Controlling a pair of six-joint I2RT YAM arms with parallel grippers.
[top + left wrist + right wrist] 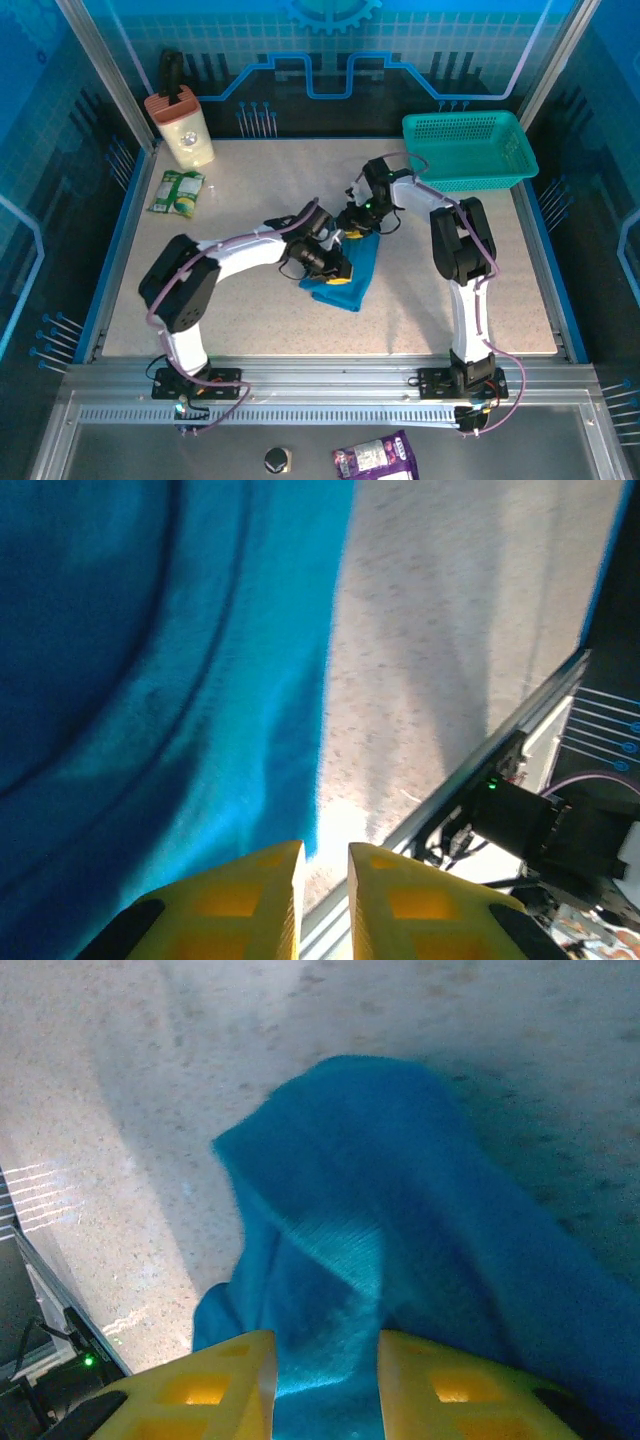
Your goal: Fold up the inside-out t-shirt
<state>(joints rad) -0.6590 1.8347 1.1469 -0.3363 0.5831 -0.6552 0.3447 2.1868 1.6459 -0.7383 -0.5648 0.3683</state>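
Note:
I can see my left gripper's fingers are past the t-shirt's edge, so next I open it and take the t-shirt's side edge [307, 286] while my right gripper spreads the t-shirt's far end.
The inside-out t-shirt [360, 265] lies bunched in a narrow blue heap in the middle of the table [250, 310]. My left gripper [340, 278] is low over the heap's left front. In the left wrist view its yellow fingers [240, 900] stand a narrow gap apart, nearly shut, with bare table between them and the shirt's edge [150, 680] just left of them. My right gripper [358, 232] is at the heap's far end. In the right wrist view its jaws [327, 1345] hold a ridge of shirt cloth [400, 1210] that fills the gap between them.
A teal mesh basket [470, 150] stands at the back right corner. A beige jug with a black handle [185, 125] and a green packet [178, 192] sit at the back left. A purple packet [375, 462] lies below the table's front rail [320, 365].

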